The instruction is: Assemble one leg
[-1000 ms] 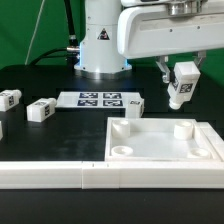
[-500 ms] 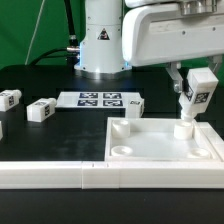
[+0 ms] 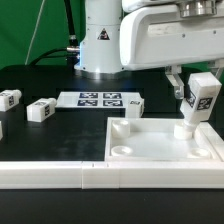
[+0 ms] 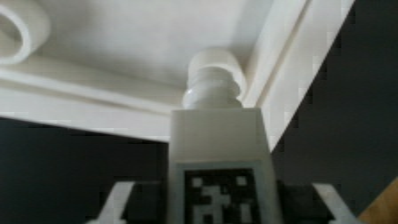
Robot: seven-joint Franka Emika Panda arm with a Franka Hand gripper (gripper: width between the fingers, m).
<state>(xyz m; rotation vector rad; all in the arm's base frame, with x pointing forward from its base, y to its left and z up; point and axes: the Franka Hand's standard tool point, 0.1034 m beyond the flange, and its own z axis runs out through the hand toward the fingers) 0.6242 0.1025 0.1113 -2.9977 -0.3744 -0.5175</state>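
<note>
The robot's gripper should lower the leg into the panel's front corner socket [image 3: 203, 152], the one farthest from the legs on the table; it's too early to release it.
My gripper [image 3: 192, 95] is shut on the leg [image 3: 199, 101], a chunky white block with a black-and-white tag. It holds the leg tilted above the big white panel [image 3: 160, 152]. The leg's lower end is at the round socket [image 3: 186, 129] in the panel's front corner on the exterior view's right. I cannot tell whether they touch. In the wrist view the leg [image 4: 221, 150] runs out from my gripper [image 4: 221, 206], and its narrow rounded tip [image 4: 210, 78] is over the panel [image 4: 107, 75] close to the raised rim.
Three more legs [image 3: 41, 110] [image 3: 10, 98] [image 3: 133, 106] lie on the black table around the marker board [image 3: 98, 100]. A long white rail [image 3: 50, 173] lies along the front. The robot's base [image 3: 100, 45] stands at the back.
My gripper has carried the leg toward the exterior view's right and a little down. It went from behind the panel to over the front corner socket on that side.
</note>
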